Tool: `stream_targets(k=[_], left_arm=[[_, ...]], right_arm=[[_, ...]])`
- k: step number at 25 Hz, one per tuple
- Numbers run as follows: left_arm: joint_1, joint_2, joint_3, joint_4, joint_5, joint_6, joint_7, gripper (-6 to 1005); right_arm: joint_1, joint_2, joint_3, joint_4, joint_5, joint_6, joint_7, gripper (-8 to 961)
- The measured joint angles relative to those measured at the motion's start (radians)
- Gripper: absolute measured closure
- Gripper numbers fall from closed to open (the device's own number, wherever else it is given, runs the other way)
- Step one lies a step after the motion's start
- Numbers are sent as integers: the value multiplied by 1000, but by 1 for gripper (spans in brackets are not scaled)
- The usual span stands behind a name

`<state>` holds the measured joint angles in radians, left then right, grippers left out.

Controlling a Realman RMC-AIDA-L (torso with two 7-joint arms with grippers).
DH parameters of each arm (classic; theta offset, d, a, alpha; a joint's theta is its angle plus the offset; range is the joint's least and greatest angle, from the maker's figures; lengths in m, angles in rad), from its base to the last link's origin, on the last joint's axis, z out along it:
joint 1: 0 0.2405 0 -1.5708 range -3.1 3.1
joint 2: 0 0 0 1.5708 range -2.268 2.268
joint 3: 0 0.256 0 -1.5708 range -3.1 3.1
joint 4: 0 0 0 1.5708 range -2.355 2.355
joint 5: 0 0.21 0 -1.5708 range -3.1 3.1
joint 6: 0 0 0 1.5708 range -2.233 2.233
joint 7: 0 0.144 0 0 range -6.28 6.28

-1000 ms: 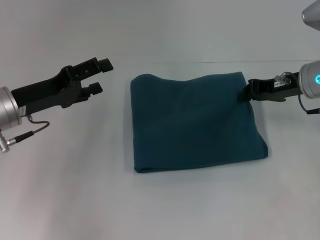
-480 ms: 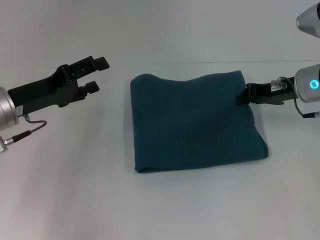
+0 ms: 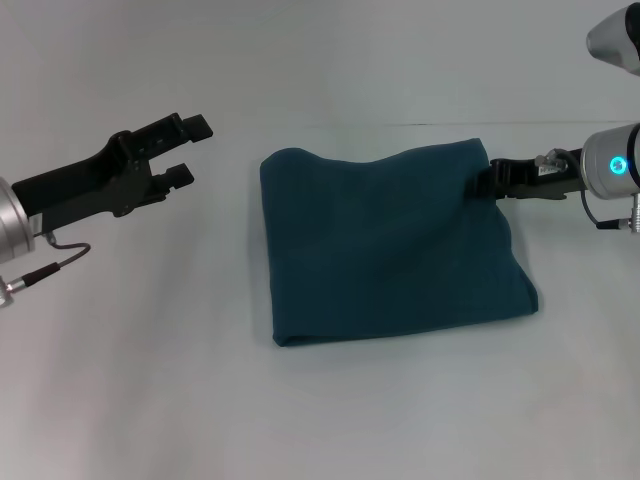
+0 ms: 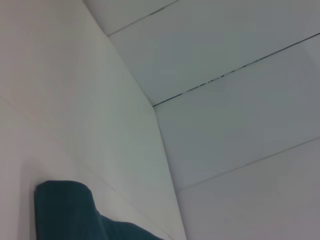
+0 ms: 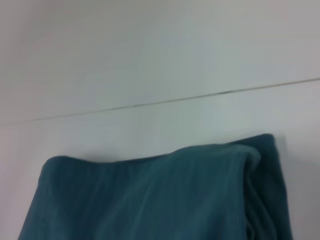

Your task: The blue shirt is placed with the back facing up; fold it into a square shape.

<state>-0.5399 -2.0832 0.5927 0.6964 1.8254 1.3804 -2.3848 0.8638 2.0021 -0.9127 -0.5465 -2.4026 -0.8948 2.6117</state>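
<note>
The shirt's lower layer sticks out, so next I open my right gripper, grab the upper layer's far corner [image 5: 248,153] and pull it out.
The blue shirt [image 3: 385,245] lies folded into a rough square in the middle of the white table, plain side up. It also shows in the right wrist view [image 5: 150,197] and as a corner in the left wrist view [image 4: 70,212]. My right gripper [image 3: 488,182] is at the shirt's far right corner, touching its edge. My left gripper [image 3: 188,150] is open and empty, held above the table well to the left of the shirt.
The white table [image 3: 320,410] spreads around the shirt on all sides. A thin seam line [image 3: 560,123] runs across the far side of the table behind the shirt.
My left gripper has drawn back a little to the left. My right gripper has shifted slightly to the left, in over the shirt's far right corner. The shirt has kept its shape.
</note>
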Motion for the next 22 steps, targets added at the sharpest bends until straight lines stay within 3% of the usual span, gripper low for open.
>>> stream_targets(k=[4, 12, 22], left_arm=[[0, 1, -2, 0, 0, 0, 1, 71], [0, 2, -10, 0, 0, -3, 3, 71], [-1, 2, -10, 0, 0, -15, 4, 71]], right_arm=[[-1, -1, 6, 1, 6, 23, 1, 650], [15, 22, 0, 11, 23, 124, -2, 500], [56, 30, -2, 80, 16, 194, -1, 507]])
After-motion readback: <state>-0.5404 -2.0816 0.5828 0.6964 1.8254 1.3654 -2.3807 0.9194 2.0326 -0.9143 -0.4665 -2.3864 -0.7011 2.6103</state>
